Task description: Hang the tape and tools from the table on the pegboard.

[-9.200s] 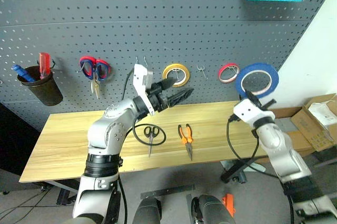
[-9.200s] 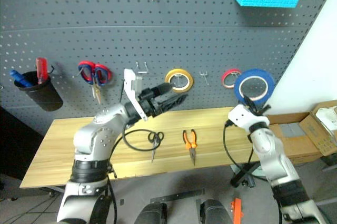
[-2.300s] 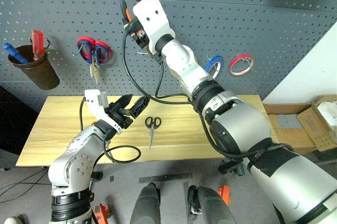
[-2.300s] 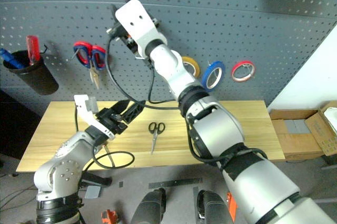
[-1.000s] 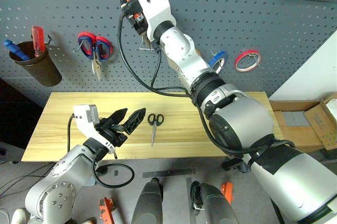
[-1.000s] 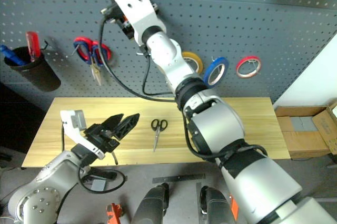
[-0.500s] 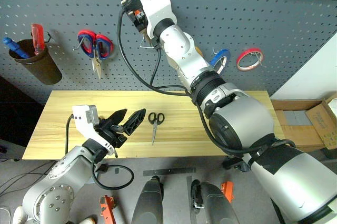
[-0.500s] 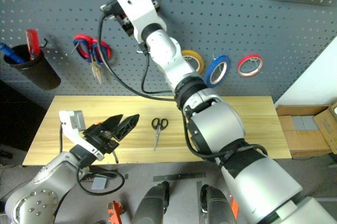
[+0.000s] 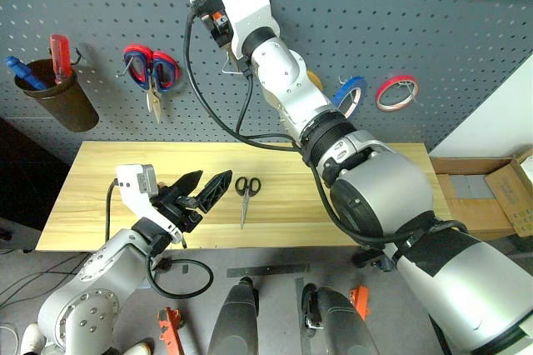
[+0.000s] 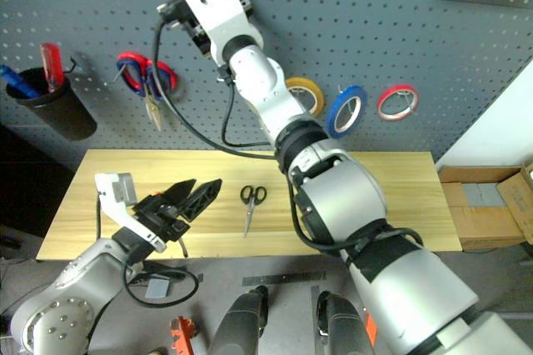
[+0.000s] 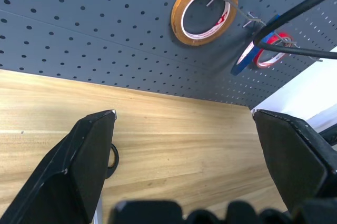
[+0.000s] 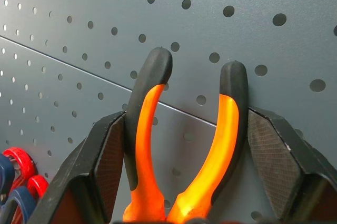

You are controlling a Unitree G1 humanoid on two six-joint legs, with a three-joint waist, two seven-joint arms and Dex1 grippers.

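My left gripper is to go to the black-handled scissors next and close on the scissors' steel blades [image 9: 245, 210] just below the screw, so the handles stay free.
My right gripper [image 12: 184, 121] is raised high against the dark pegboard [image 9: 433, 13] and is shut on the orange-and-black pliers [image 12: 145, 129], whose handles point up along the board. The pliers' steel nose [image 9: 227, 57] hangs below the hand, near a metal hook. The blue tape [image 9: 350, 93] hangs on a peg of the board. Black-handled scissors [image 9: 244, 193] lie flat on the wooden table [image 9: 100, 180]. My left gripper [image 9: 204, 186] hovers open over the table's front left, just left of the scissors, with nothing between its fingers.
A yellow tape roll [image 10: 304, 95] and a red one [image 9: 396, 92] hang beside the blue. Red-and-blue scissors [image 9: 151, 72] hang at the left, and further left a brown cup [image 9: 60, 103] holds screwdrivers. A black cable loops from my right wrist.
Since the earliest frames the blue tape has stayed on its peg, and the pliers have stayed in my right gripper. Over the last second nothing has moved.
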